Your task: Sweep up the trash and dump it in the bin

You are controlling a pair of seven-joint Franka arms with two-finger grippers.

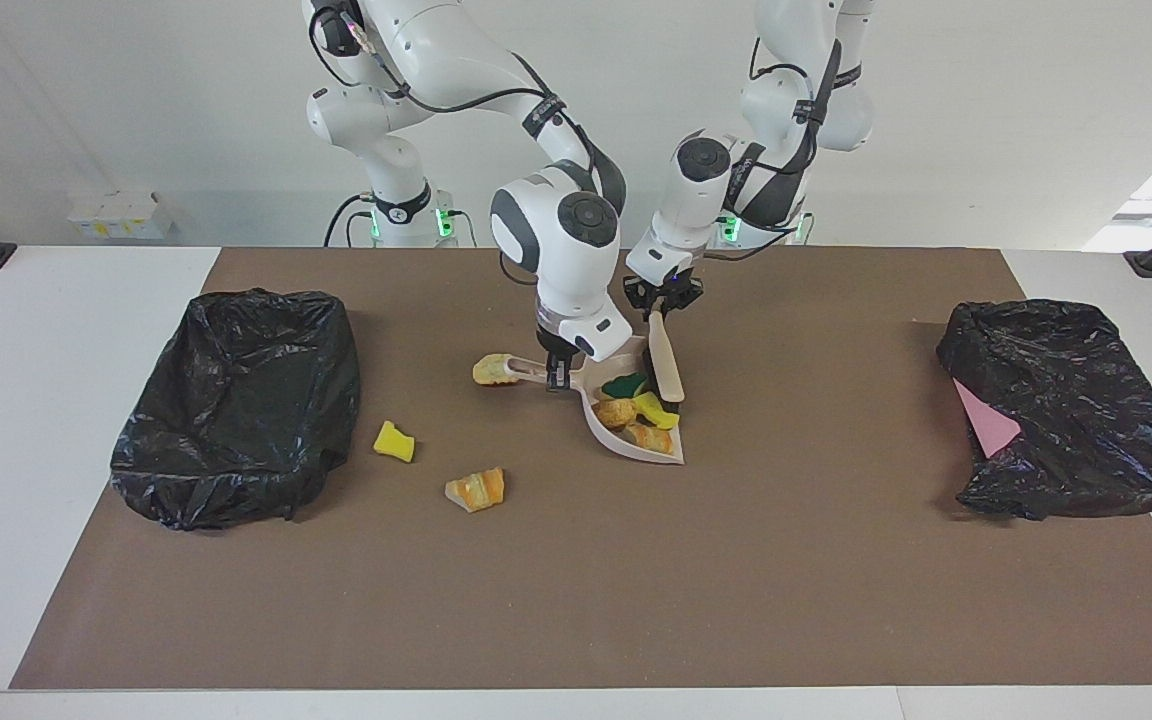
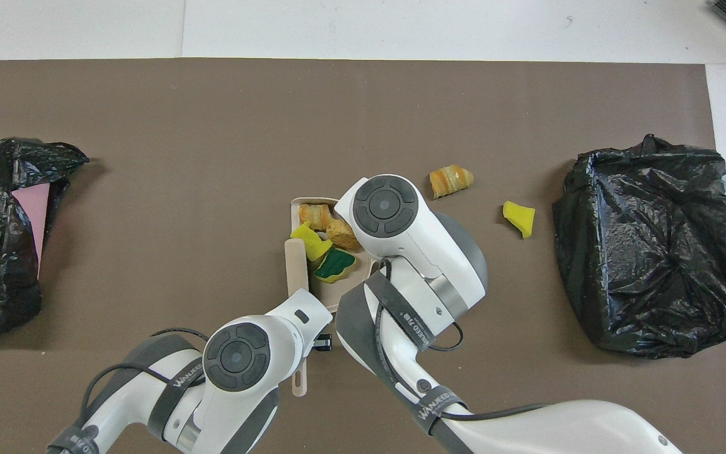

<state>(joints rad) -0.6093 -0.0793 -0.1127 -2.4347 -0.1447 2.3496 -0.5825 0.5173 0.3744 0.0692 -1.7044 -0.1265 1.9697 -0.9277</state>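
The brush will go down from my left gripper onto the brown mat just this side of the beige dustpan [image 2: 308,371].
My right gripper [image 1: 558,377] is shut on the handle of the beige dustpan [image 1: 608,437], which rests on the brown mat. Several pieces of trash lie in the pan: a green-backed sponge [image 1: 624,384], a yellow sponge bit [image 1: 656,410] and two bread chunks [image 1: 616,410]. My left gripper [image 1: 663,308] is shut on the brush [image 1: 667,370], whose head sits at the pan's mouth. Outside the pan lie a bread chunk [image 1: 492,369] by the pan's handle, a yellow sponge bit [image 1: 394,441] and another bread chunk [image 1: 476,490]. From overhead, my hands hide both grippers.
A bin lined with a black bag [image 1: 236,400] stands toward the right arm's end of the table. Another black-bagged bin [image 1: 1066,410], with a pink sheet at its edge, stands toward the left arm's end. A brown mat [image 1: 736,580] covers the table.
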